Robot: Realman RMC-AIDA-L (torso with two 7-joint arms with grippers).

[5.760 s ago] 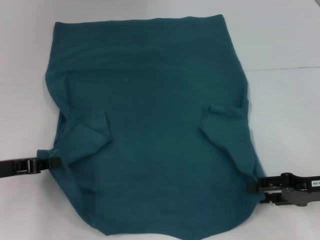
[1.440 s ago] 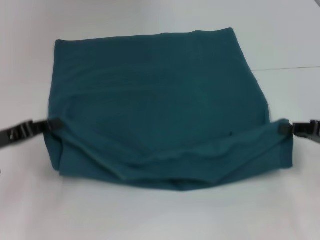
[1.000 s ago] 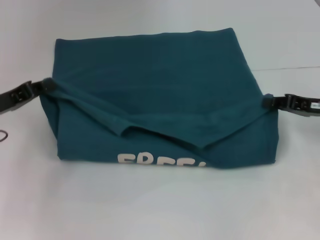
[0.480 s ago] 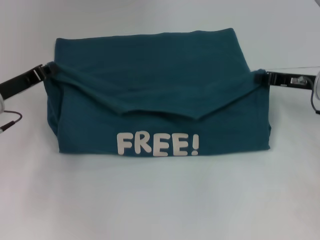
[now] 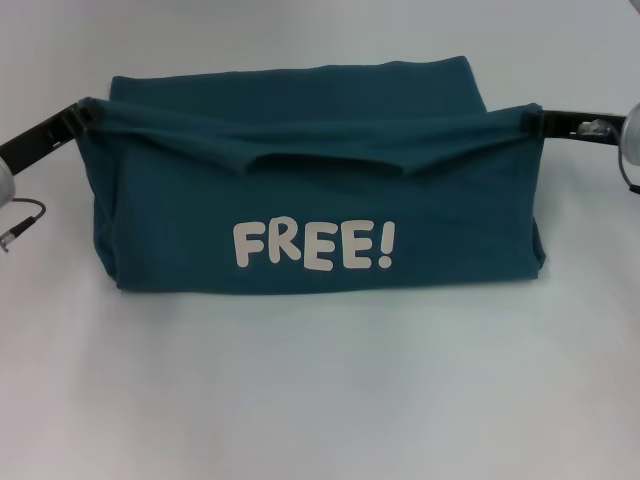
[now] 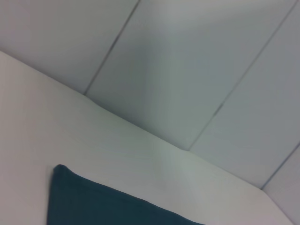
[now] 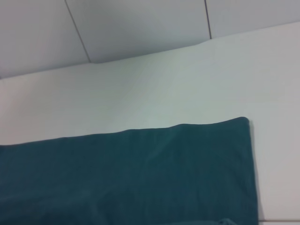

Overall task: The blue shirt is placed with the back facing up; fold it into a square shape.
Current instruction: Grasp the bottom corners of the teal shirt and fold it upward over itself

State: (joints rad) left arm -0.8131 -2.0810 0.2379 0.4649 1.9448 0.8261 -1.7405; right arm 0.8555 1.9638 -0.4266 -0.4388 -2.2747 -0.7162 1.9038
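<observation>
Next, my left gripper lets go of the folded edge's corner on the blue shirt's side (image 5: 129,156), just short of its far corner.
The blue shirt (image 5: 310,200) lies on the white table in the head view, its near part folded up and over toward the far edge, so the white "FREE!" lettering (image 5: 313,246) faces me. My left gripper (image 5: 88,112) is shut on the folded edge's left corner. My right gripper (image 5: 535,122) is shut on its right corner. Both hold that edge raised, stretched across the shirt near its far side. The folded edge sags in the middle. The left wrist view shows one far corner of the shirt (image 6: 93,204); the right wrist view shows the far strip of the shirt (image 7: 140,173).
The white table (image 5: 320,400) spreads in front of the shirt and to both sides. A thin cable end (image 5: 20,225) hangs by the left arm. A seam line (image 5: 600,135) crosses the table at the right. A panelled wall (image 7: 140,28) rises behind the table.
Both grippers have carried the shirt's near edge up and away toward the far edge, folding it over. The "FREE!" lettering has come into view and moved farther back.
</observation>
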